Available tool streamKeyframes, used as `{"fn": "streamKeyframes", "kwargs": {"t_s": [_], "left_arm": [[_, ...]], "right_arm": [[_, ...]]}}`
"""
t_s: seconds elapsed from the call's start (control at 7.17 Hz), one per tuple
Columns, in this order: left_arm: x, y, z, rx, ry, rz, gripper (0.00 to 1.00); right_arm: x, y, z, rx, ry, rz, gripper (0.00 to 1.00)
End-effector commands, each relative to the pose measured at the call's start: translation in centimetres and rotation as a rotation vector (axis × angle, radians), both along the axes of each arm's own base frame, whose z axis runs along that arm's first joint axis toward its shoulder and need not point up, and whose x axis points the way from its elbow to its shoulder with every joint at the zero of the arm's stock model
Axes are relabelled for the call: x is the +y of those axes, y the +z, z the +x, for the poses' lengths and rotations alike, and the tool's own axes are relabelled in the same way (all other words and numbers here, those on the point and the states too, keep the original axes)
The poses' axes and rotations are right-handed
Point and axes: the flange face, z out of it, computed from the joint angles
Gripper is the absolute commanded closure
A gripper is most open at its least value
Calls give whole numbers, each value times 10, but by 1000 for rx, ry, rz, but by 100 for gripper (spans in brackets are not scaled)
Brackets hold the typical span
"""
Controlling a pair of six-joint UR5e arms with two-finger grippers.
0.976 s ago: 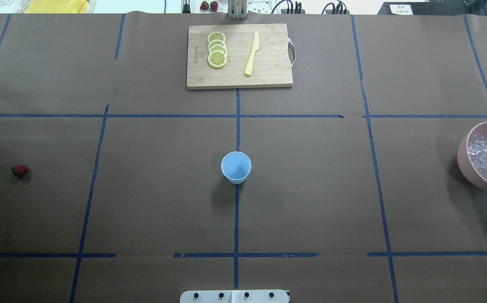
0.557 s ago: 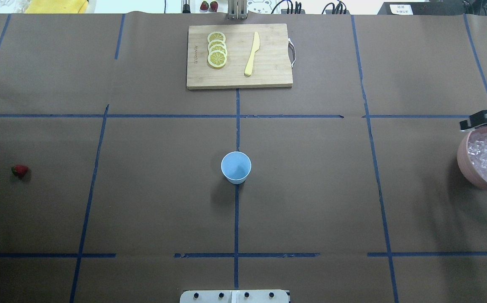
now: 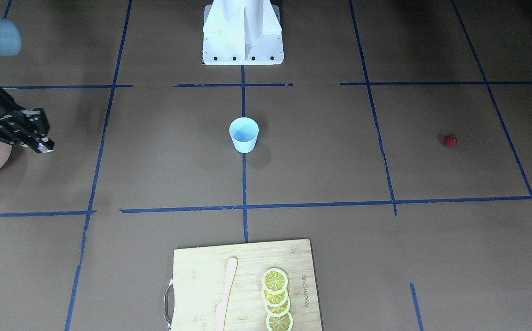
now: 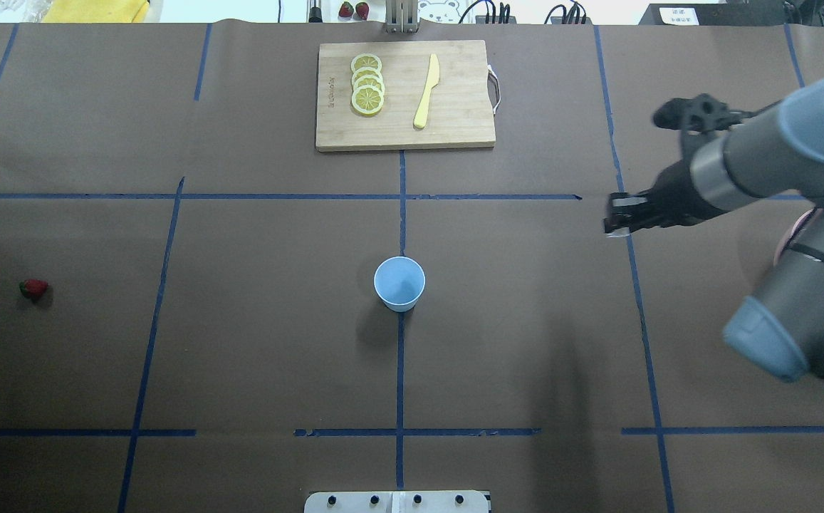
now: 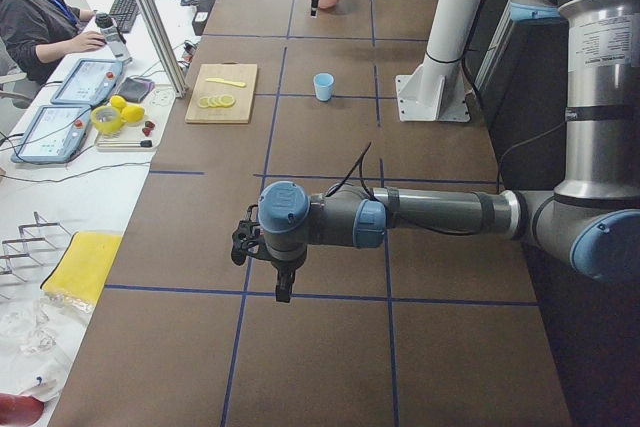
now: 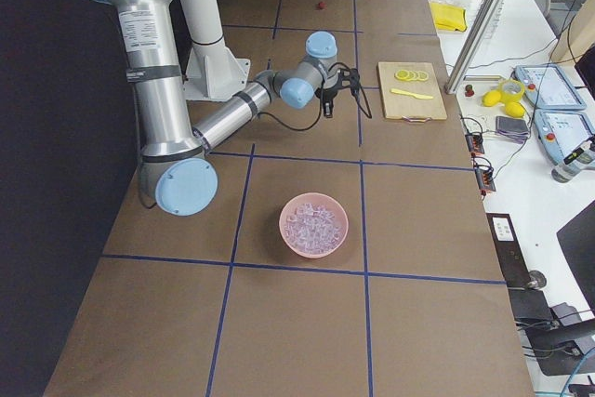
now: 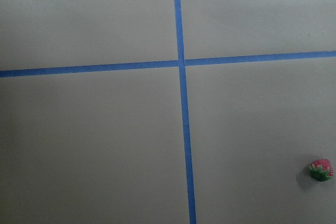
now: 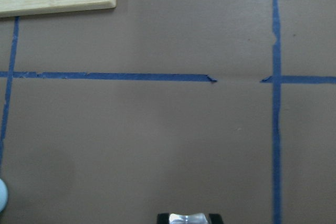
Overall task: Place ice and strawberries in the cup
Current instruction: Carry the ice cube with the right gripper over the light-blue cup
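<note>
My right gripper should release the ice cube above the light-blue cup [image 3: 243, 137], so that it drops to the bottom of the cup.
The light-blue cup [image 4: 399, 283] stands upright at the table's middle, also in the front view [image 3: 244, 134]. The strawberry [image 4: 33, 288] lies alone at the far left; it shows in the left wrist view [image 7: 321, 170]. The ice [image 6: 311, 222] fills a pink bowl [image 6: 314, 246] on the right. My right gripper [image 4: 614, 217] hangs over bare table between bowl and cup, jaws closed, with an ice cube held between them. My left gripper [image 5: 283, 292] shows only in the left side view, high above the table; I cannot tell if it is open.
A wooden cutting board [image 4: 404, 96] with lemon slices [image 4: 367, 84] and a yellow knife [image 4: 426, 91] lies at the far middle. My right arm [image 4: 775, 157] covers the bowl in the overhead view. Blue tape lines cross the brown paper.
My right arm has come in from the right edge, passed over the ice bowl and moved left toward the cup. Cup and strawberry have not moved.
</note>
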Motion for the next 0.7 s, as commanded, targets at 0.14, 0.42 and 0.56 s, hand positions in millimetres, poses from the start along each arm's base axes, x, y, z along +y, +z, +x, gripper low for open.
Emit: {"fn": "streamKeyframes", "kwargs": {"t_s": [0.14,0.42,0.56], "left_arm": [[0,0,0,0,-1,-1,0],[0,0,0,0,0,-2,0],[0,0,0,0,-1,-1,0]], "right_arm": [[54,-176,-138,113,47,-112,100],[62,-197,-196,150,70,-98,100],[56,-188,-216,137,81,-76,100]]}}
